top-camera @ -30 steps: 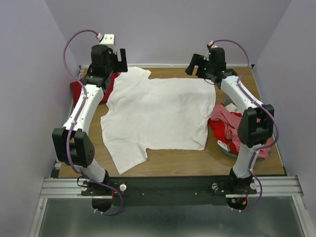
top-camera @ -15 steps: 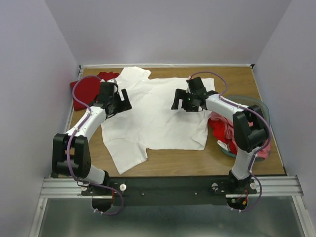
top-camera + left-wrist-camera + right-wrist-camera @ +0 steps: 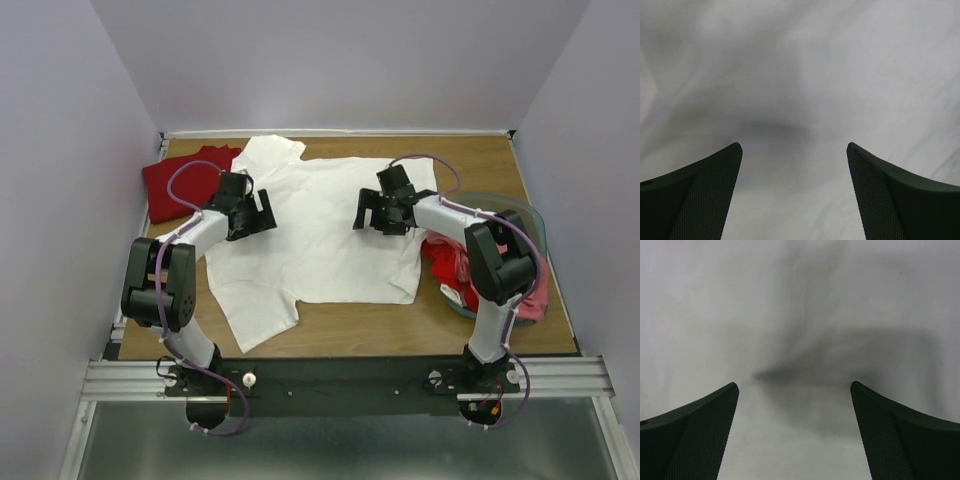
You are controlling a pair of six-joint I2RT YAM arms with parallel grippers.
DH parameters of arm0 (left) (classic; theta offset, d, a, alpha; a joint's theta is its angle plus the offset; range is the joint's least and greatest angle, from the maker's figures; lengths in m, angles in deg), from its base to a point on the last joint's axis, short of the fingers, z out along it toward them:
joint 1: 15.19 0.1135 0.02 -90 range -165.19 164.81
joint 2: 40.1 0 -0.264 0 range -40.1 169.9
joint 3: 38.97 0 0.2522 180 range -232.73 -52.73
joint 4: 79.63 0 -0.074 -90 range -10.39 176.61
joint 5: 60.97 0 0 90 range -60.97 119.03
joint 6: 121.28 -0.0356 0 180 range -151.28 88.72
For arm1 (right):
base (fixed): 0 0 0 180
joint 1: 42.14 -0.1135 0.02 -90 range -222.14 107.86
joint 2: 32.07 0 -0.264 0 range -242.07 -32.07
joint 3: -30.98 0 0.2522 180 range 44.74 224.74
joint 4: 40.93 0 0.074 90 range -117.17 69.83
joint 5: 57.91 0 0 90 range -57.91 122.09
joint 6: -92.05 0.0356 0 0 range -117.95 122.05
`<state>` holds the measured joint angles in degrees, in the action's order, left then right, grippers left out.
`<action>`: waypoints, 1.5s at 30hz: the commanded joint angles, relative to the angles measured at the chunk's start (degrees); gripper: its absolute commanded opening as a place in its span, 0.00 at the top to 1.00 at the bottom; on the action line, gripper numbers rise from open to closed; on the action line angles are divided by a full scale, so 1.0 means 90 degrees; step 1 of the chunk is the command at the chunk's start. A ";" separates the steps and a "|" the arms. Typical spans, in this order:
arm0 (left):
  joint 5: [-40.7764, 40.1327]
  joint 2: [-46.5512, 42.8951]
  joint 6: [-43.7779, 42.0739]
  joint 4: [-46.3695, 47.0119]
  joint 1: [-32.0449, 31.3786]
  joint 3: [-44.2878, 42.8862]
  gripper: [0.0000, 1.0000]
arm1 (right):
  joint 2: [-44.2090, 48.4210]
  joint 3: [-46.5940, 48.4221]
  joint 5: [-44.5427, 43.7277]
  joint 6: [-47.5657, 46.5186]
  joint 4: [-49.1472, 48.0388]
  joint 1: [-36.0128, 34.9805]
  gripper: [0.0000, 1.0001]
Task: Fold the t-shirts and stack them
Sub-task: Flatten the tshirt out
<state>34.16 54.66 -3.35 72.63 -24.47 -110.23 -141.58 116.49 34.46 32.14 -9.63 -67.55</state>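
Next, I move my left gripper over to the white t-shirt's near sleeve and close it on the sleeve's hem (image 3: 260,341), beside its front corner.
A large white t-shirt (image 3: 315,240) lies spread flat on the wooden table. My left gripper (image 3: 262,213) is open and low over the shirt's left part. My right gripper (image 3: 368,212) is open and low over its right part. Both wrist views show only white cloth between wide-apart fingers: the left wrist view shows the shirt (image 3: 800,75) and the left gripper (image 3: 795,150); the right wrist view shows the shirt (image 3: 790,300) and the right gripper (image 3: 795,390). A dark red t-shirt (image 3: 180,183) lies at the far left. A heap of red and pink t-shirts (image 3: 455,260) sits at the right.
A teal plastic bin (image 3: 528,215) at the right edge holds the red and pink heap. The table (image 3: 470,160) is walled in by pale panels at the back and both sides. Bare wood shows along the front edge (image 3: 380,325).
Both arms came back from the far edge of the shirt and dropped low over its middle. The white shirt lies as before.
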 commanded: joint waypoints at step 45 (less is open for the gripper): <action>-0.2050 0.1533 -0.0242 -0.1053 -0.0618 -0.2881 0.08 | -0.1280 0.2311 0.0254 -0.0101 0.0864 0.0606 0.00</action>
<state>23.32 75.80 -4.56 66.01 -27.95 -137.22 -154.22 135.61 33.35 32.97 -4.17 -62.37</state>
